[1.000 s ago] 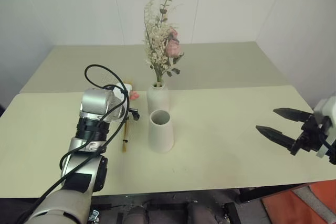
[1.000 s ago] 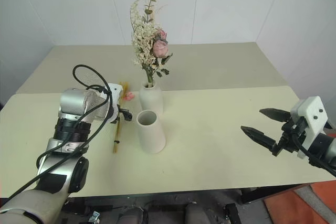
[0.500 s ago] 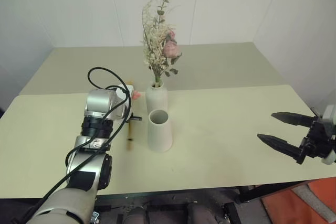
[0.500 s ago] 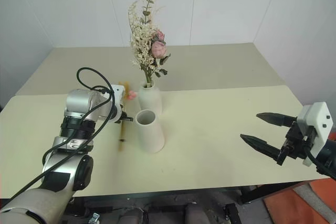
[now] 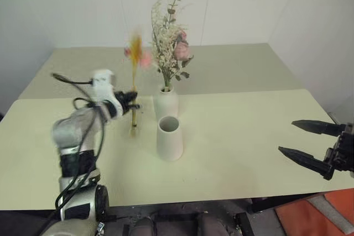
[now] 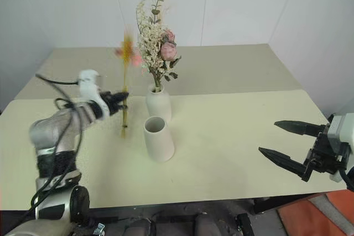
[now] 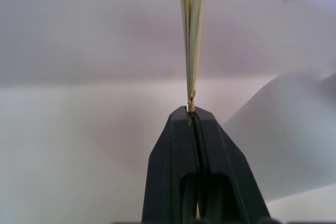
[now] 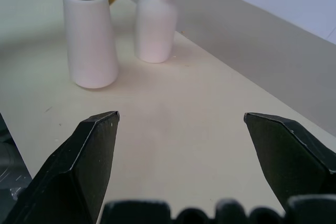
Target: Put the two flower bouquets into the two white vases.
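The robot's left gripper needs to release the slim yellow bouquet in the wide opening of the empty cone vase [image 5: 170,125].
My left gripper [image 5: 131,99] is shut on the slim bouquet [image 5: 134,75] of yellow stalks with small pink flowers, holding it upright to the left of both vases. The left wrist view shows the stalks [image 7: 190,35] pinched between the closed fingertips [image 7: 181,124]. Their lower ends hang close to the table. The bottle-shaped white vase [image 5: 166,102] holds the bushy bouquet [image 5: 170,42] with a pink bloom. In front of it stands the empty cone vase [image 5: 169,138], its mouth wide. My right gripper [image 5: 286,136] hovers open far to the right, nothing between its fingers.
The pale table [image 5: 238,131] runs wide, with a seam across it behind the vases. White walls close in at the back and on the right. An orange-red object [image 5: 318,214] lies on the floor below the table's right front corner.
My left gripper has shut on the slim bouquet and swung it from lying on the table to upright in the air. The right gripper has drawn back a little, still open.
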You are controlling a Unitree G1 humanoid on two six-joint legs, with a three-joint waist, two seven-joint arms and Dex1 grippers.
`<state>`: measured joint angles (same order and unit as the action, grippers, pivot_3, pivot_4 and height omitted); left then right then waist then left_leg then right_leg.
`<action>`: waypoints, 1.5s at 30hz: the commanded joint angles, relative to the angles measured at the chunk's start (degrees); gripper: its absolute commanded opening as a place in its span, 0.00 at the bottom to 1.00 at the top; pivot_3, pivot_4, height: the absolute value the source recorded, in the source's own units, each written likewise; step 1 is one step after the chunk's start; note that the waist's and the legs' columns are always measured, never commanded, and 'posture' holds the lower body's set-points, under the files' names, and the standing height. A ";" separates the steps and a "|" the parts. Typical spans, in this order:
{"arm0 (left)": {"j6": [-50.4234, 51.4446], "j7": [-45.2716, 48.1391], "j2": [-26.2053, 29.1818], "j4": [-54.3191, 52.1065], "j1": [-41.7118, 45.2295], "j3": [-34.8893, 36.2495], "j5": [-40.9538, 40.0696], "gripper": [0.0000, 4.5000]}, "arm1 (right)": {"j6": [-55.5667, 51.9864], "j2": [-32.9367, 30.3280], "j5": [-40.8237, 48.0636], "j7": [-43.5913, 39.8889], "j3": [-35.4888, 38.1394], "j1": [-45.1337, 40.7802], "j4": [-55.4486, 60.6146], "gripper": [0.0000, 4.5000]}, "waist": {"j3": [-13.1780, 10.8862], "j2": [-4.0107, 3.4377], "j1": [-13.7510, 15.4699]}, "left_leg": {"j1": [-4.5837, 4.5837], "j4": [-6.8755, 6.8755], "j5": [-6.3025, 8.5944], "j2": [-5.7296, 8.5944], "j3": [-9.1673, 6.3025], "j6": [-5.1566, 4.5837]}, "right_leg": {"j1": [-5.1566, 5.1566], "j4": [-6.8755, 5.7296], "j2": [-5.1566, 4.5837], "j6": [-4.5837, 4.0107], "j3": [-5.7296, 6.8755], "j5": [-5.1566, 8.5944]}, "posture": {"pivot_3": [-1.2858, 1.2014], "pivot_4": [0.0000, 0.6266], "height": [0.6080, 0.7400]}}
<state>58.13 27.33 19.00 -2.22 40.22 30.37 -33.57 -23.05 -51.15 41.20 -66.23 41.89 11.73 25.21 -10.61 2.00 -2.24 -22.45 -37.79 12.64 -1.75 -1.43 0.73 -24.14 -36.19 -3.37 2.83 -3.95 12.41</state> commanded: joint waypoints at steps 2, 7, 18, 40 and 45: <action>-3.45 17.43 3.71 1.05 -0.60 6.14 -15.88 0.00 | 2.26 -0.09 0.61 -2.19 0.73 0.51 0.30 1.00 | 0.00 0.00 0.06 | 0.01 -0.03 0.00 0.04 0.02 0.00 | 0.08 0.09 -0.02 0.05 -0.02 -0.03 | 0.52 0.24 1.00; -5.84 27.92 4.38 7.08 7.10 2.95 -23.07 0.00 | 3.33 -0.22 -0.21 -3.57 0.02 1.05 -0.38 1.00 | 0.00 0.06 1.44 | -0.14 -0.09 -0.16 0.05 -0.02 0.22 | 0.14 0.14 0.01 0.07 -0.02 -0.04 | 0.52 0.24 1.00; -10.33 37.58 -0.33 19.31 15.01 -7.23 -22.69 0.00 | 3.99 1.50 -1.91 -1.27 0.50 3.18 1.14 1.00 | 0.01 0.07 1.07 | -0.36 -0.07 -0.23 0.04 -0.07 0.21 | 0.05 0.17 0.07 0.11 -0.08 -0.04 | 0.52 0.24 1.00; -23.71 54.55 2.59 20.49 9.30 -23.88 -9.42 0.00 | 3.58 1.57 -1.55 1.51 1.08 5.63 3.11 1.00 | 0.01 0.06 1.29 | -0.38 -0.09 -0.24 0.04 -0.08 0.21 | 0.03 0.15 0.07 0.12 -0.09 -0.06 | 0.52 0.24 1.00; -25.92 58.24 4.64 20.35 8.21 -26.41 -6.62 0.21 | 3.74 1.63 -1.63 1.83 0.52 5.49 3.16 1.00 | 0.01 0.06 1.22 | -0.38 -0.09 -0.24 0.04 -0.07 0.21 | 0.03 0.15 0.08 0.12 -0.10 -0.05 | 0.52 0.24 1.00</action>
<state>33.29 83.54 22.69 18.96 48.58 4.36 -40.51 -20.31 -49.78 39.10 -64.85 41.41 17.51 27.03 -10.60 2.06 -1.02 -22.83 -37.88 12.40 -1.71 -1.51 0.93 -24.11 -36.04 -3.29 2.95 -4.05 12.35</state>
